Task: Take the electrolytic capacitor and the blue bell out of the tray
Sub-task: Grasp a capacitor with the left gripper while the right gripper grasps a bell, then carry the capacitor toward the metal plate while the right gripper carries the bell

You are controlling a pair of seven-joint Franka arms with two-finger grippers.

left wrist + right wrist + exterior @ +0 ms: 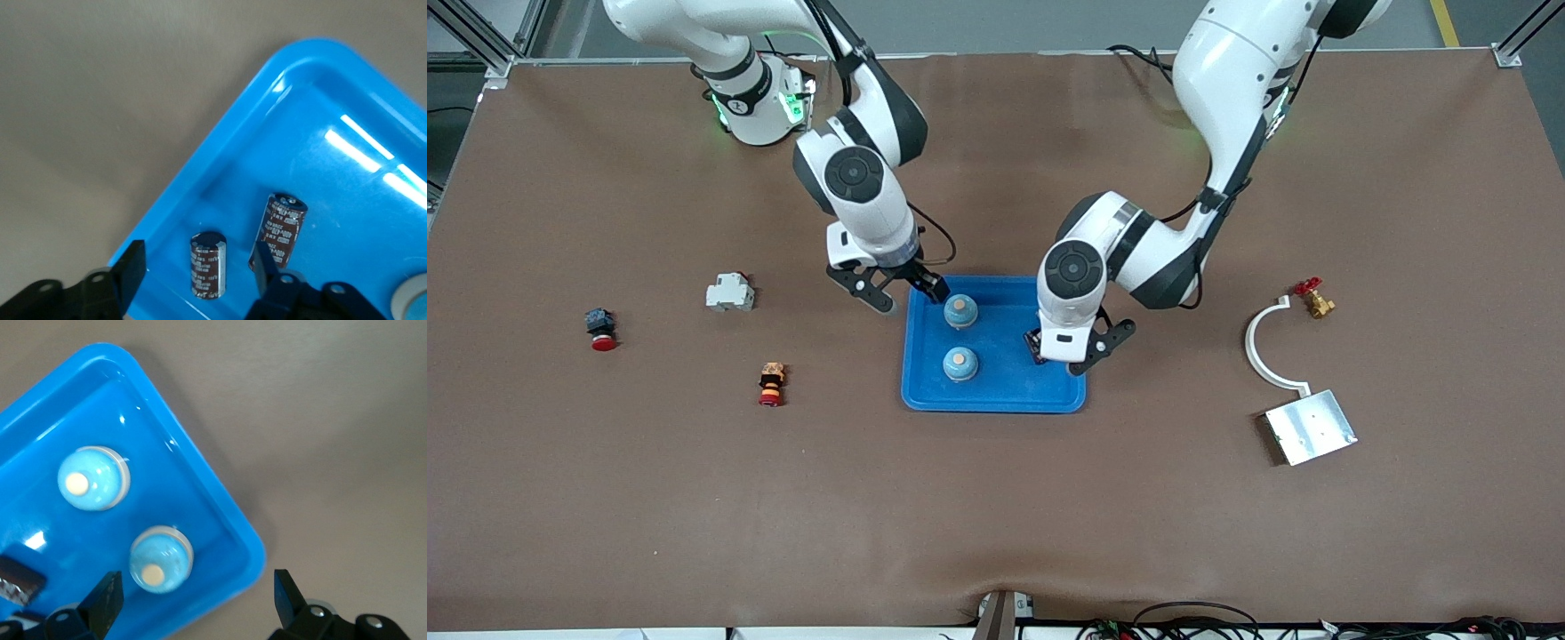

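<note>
Next, I need to move my right gripper to the nearer blue bell in the blue tray and close it around the bell's dome (960, 310) (160, 561).
Two blue dome bells stand in the blue tray (996, 404): one farther from the front camera (960, 311) and one nearer (960, 363). My right gripper (907, 292) is open and empty over the tray's rim (200, 473), beside the farther bell (160, 560). The nearer bell also shows in the right wrist view (92, 479). Two dark brown capacitors lie on their sides in the tray's end toward the left arm (220, 167). My left gripper (1069, 351) is open over them. One capacitor (209, 264) lies between its fingers. The second capacitor (283, 227) is beside one finger.
Toward the right arm's end lie a white breaker (730, 292), a red push button (601, 329) and an orange-red part (771, 383). Toward the left arm's end lie a white curved bracket (1267, 351), a metal plate (1310, 427) and a brass valve (1314, 298).
</note>
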